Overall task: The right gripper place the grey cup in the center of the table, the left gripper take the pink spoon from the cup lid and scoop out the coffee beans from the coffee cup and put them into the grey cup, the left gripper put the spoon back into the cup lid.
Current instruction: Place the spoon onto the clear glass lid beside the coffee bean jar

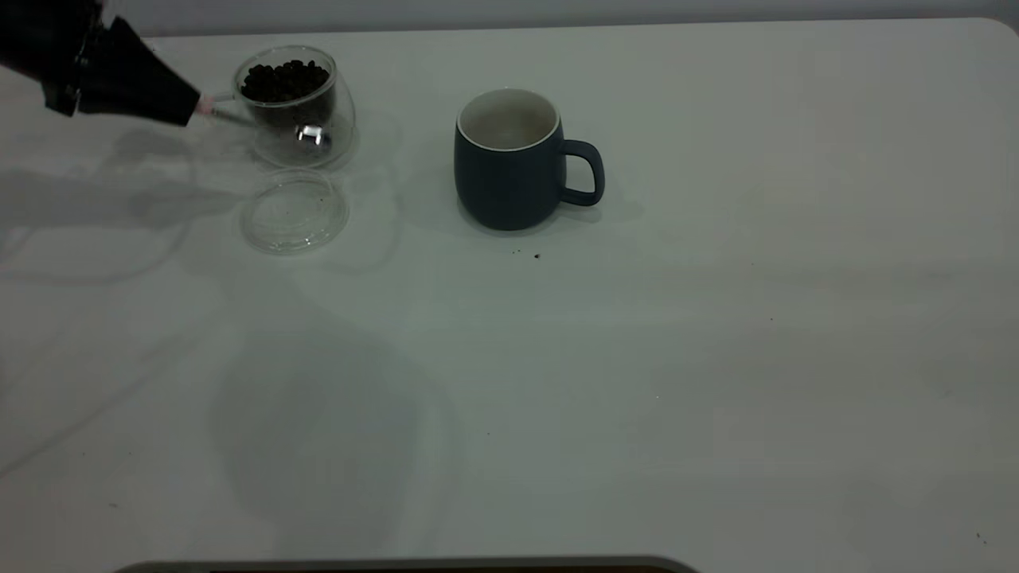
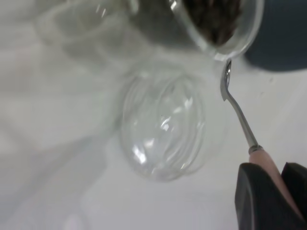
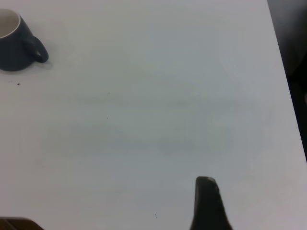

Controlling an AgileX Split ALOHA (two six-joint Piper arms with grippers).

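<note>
The pink spoon will be laid by my left gripper across the outer rim of the clear cup lid [image 1: 244, 211] [image 2: 133, 154], with its handle sticking out.
My left gripper [image 1: 187, 107] at the far left of the table is shut on the pink handle of the spoon [image 2: 265, 162]. The spoon's metal bowl [image 1: 312, 135] hangs just outside the glass coffee cup [image 1: 293, 99], which holds dark coffee beans [image 1: 283, 79]. Just in front of that cup the clear cup lid [image 1: 294, 212] lies flat with nothing in it. The grey cup [image 1: 509, 163] stands upright near the table's middle, handle to the right. My right gripper [image 3: 206, 203] shows only as a dark part in its wrist view, far from the grey cup [image 3: 14, 45].
A few dark crumbs [image 1: 535, 255] lie in front of the grey cup. The white table [image 1: 716, 358] stretches bare to the right and front. Its right edge [image 3: 283, 72] shows in the right wrist view.
</note>
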